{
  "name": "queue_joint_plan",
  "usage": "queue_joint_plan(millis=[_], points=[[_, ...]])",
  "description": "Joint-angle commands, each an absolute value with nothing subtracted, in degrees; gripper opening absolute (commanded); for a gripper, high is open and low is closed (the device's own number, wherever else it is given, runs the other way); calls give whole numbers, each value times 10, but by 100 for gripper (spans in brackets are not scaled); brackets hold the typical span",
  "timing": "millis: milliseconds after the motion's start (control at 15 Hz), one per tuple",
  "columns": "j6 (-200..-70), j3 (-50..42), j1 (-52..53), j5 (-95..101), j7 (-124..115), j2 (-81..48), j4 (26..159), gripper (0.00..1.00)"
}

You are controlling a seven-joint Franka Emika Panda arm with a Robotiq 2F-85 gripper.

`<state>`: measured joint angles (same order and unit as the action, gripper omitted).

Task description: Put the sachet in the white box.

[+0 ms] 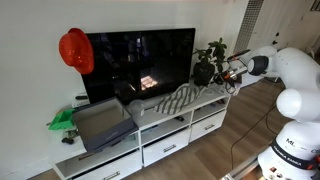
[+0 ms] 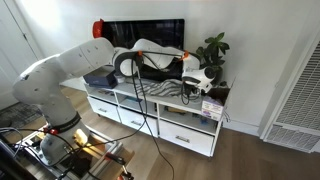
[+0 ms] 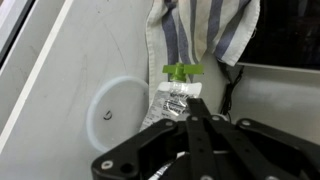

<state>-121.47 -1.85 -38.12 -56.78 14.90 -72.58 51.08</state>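
Observation:
Next, the gripper releases the sachet inside the white box on the cabinet's end [image 1: 234,82], next to the potted plant. The sachet is now over that cabinet end.
In the wrist view a clear sachet [image 3: 176,98] with a green cap sticks out from the tips of my gripper [image 3: 190,120]. The fingers are closed together on its lower end. Below it lie the white cabinet top and a striped cloth [image 3: 200,30]. In both exterior views the gripper [image 1: 228,68] [image 2: 194,76] hovers over the cabinet's end beside the potted plant [image 1: 210,58]. A small whitish box [image 2: 212,108] sits on that end of the cabinet, just below and beside the gripper. The box does not show in the wrist view.
A large grey bin [image 1: 100,125] stands at the cabinet's other end, next to a green object [image 1: 62,120]. A television [image 1: 140,62] with a red hat [image 1: 75,50] on its corner stands behind. A white round disc [image 3: 120,105] lies on the cabinet top.

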Motion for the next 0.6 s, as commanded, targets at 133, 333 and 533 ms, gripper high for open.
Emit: queue_joint_plan(millis=[133,333,533], points=[[-1258,-27,-387,-596,177,-579,685,0],[-1292,-23,-396,-619,194,-515,751,0],[-1313,-19,-410,-648,213,-461,805,0]])
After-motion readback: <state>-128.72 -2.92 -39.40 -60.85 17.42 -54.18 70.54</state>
